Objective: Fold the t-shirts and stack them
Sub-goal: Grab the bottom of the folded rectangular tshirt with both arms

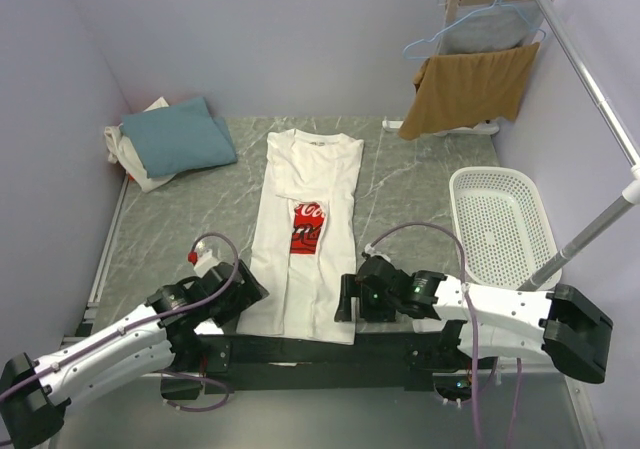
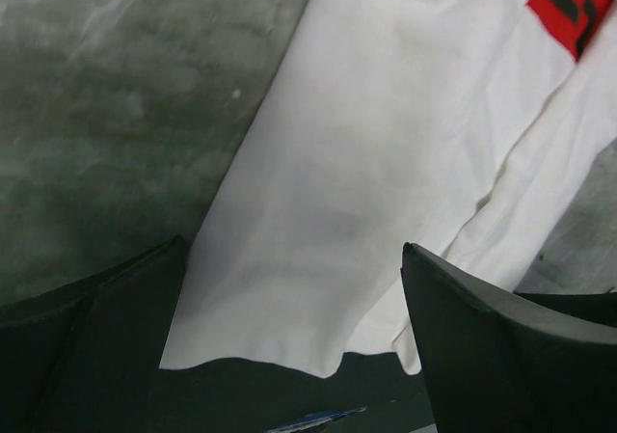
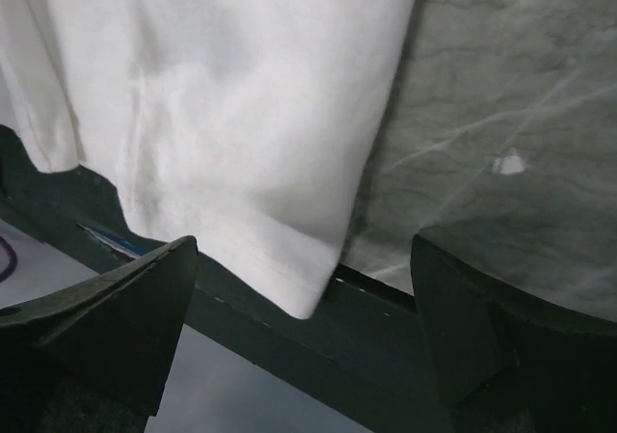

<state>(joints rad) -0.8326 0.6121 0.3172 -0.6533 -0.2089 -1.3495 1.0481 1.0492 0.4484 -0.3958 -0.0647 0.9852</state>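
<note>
The white t-shirt is lying crooked from collar to hem, so I need to straighten it and pinch the hem's corner [image 1: 243,329] with my left gripper before I fold it up.
A white t-shirt [image 1: 305,184] with a red chest print [image 1: 308,227] lies lengthwise in the middle of the table, its sides folded inward. Its hem hangs over the near table edge. My left gripper [image 1: 252,291] is open at the hem's left corner, and the cloth [image 2: 366,115] lies between its spread fingers [image 2: 291,250]. My right gripper [image 1: 345,299] is open at the hem's right corner [image 3: 222,95], fingers either side of it [image 3: 304,245]. Neither one pinches the cloth. A folded teal-blue t-shirt [image 1: 178,134] rests on an off-white one [image 1: 135,164] at the back left.
A white plastic basket [image 1: 497,172] stands at the right. At the back right, a tan cloth [image 1: 470,87] and a grey garment on a blue hanger [image 1: 480,34] hang on a rack. A metal pole [image 1: 590,79] slants along the right. A black rail [image 1: 320,349] runs along the near edge.
</note>
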